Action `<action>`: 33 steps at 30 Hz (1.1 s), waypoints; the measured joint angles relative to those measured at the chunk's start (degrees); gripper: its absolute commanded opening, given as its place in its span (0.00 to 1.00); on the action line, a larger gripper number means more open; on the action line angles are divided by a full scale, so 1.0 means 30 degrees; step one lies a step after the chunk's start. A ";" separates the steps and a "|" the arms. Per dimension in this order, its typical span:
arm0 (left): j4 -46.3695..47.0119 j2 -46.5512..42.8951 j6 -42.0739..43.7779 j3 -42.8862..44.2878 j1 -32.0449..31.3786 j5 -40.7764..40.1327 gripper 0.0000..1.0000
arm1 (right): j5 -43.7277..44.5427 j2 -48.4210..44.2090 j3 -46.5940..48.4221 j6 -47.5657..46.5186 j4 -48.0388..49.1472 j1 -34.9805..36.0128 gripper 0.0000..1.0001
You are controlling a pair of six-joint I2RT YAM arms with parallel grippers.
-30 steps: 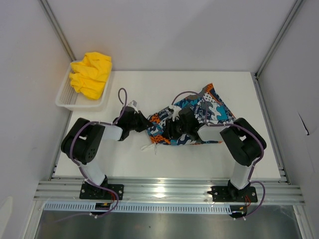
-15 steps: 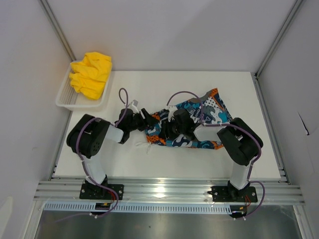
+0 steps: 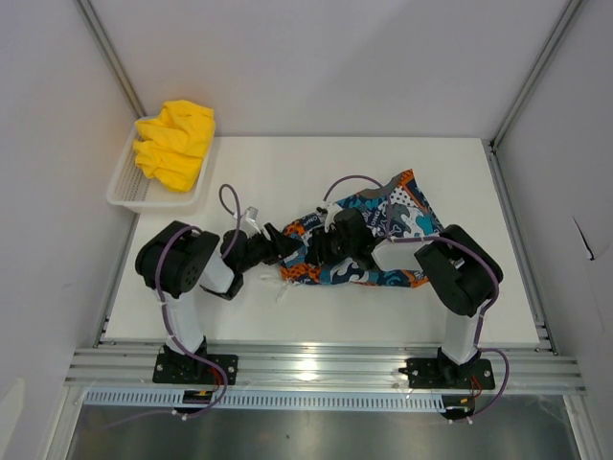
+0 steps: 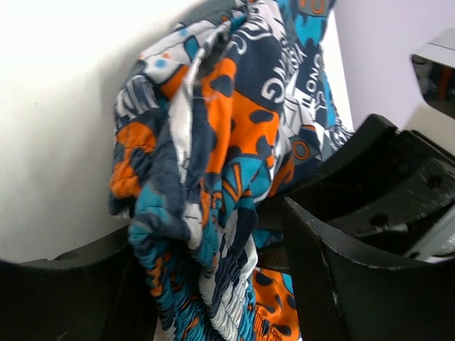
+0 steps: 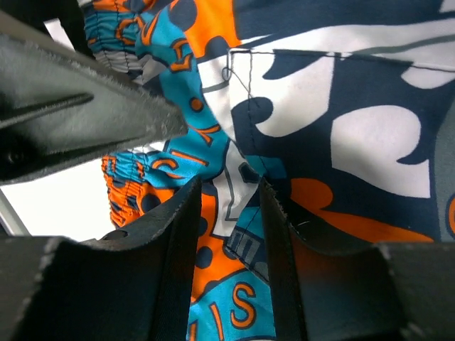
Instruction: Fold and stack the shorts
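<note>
The waistband sits loosely bunched in the open fingers of my left gripper. Next, my left gripper pinches its rolled edge (image 4: 190, 226) and pulls it toward the basket before folding.
The printed shorts (image 3: 395, 226) lie crumpled at the table's middle, waistband end toward the left. My left gripper (image 3: 280, 245) is at that left end and stands open, with the gathered waistband (image 4: 213, 284) bunched loosely between its wide-set fingers. My right gripper (image 3: 319, 251) sits just right of it, shut on a fold of the printed shorts (image 5: 341, 128), and cloth fills the narrow gap between its fingers (image 5: 181, 234). The yellow shorts (image 3: 175, 142) lie heaped in the basket at the back left.
The white mesh basket (image 3: 124, 194) stands at the table's back left corner. The two gripper heads are almost touching; the left finger (image 5: 85, 106) crosses the right wrist view. A white drawstring end (image 3: 283, 285) trails toward the front.
My left gripper has opened and let go of the waistband, then slid right toward the right gripper. The right gripper drew the printed shorts slightly left and narrowed on them.
</note>
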 measured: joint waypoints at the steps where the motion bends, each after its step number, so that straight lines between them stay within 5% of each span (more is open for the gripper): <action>1: 0.0495 0.0168 -0.0168 -0.0153 0.0007 0.0051 0.65 | -0.0015 0.0095 0.0000 0.0138 0.0189 -0.0007 0.41; 18: 0.2696 0.1166 -0.1333 -0.0823 -0.0160 0.0233 0.56 | -0.1348 0.1035 -0.0117 0.1938 0.2477 -0.0488 0.40; 33: -0.2470 -0.1239 -0.1115 0.0095 -0.1151 -0.2273 0.57 | -0.0648 -0.0284 -0.1479 0.2484 0.2164 0.0954 0.40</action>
